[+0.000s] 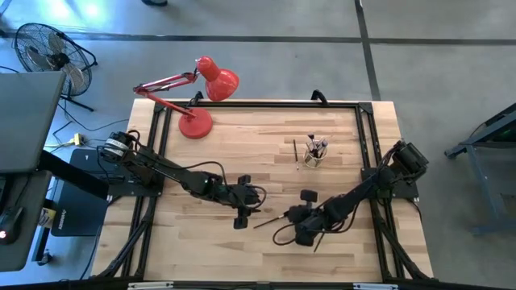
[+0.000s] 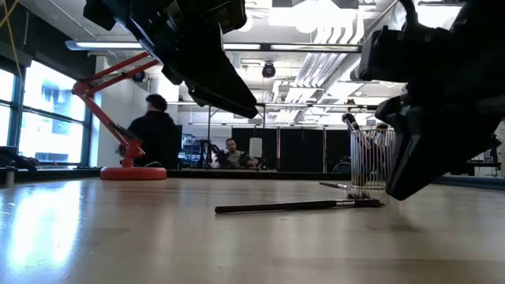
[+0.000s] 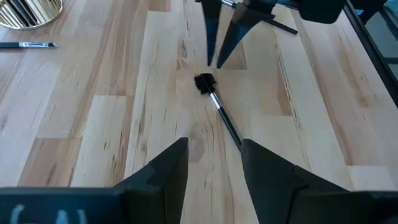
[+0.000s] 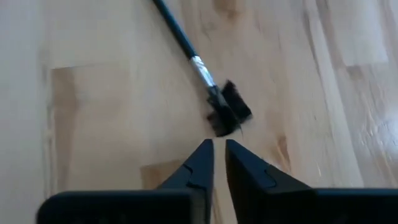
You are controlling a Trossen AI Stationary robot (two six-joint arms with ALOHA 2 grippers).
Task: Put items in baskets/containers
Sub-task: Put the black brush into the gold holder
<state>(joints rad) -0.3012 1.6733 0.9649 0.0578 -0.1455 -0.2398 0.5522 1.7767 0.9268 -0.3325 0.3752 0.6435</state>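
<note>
Next, I open my right gripper's slightly parted fingers wider, as they sit short of the bristle head, then take the bristles point(image 4: 227, 109) and lift the handle toward my left gripper.
A dark makeup brush point(image 1: 270, 220) lies flat on the wood table between the two grippers, as the low view point(image 2: 300, 207) shows. Its bristle head point(image 4: 229, 112) points at my right gripper point(image 4: 219, 146), which is slightly open, its tips just short of the bristles. My left gripper point(image 3: 214, 149) is open and raised above the handle end of the brush point(image 3: 221, 115), a finger on each side of its line. The metal wire cup point(image 1: 313, 155) stands farther back with several brushes upright in it. Another brush point(image 1: 295, 151) lies beside it.
A red desk lamp point(image 1: 197, 97) stands near the table's far left corner. A thin dark brush point(image 3: 277, 23) lies under the right arm. Bare wood stretches across the near left part of the table point(image 1: 185, 242). Two people point(image 2: 158, 134) are in the room beyond.
</note>
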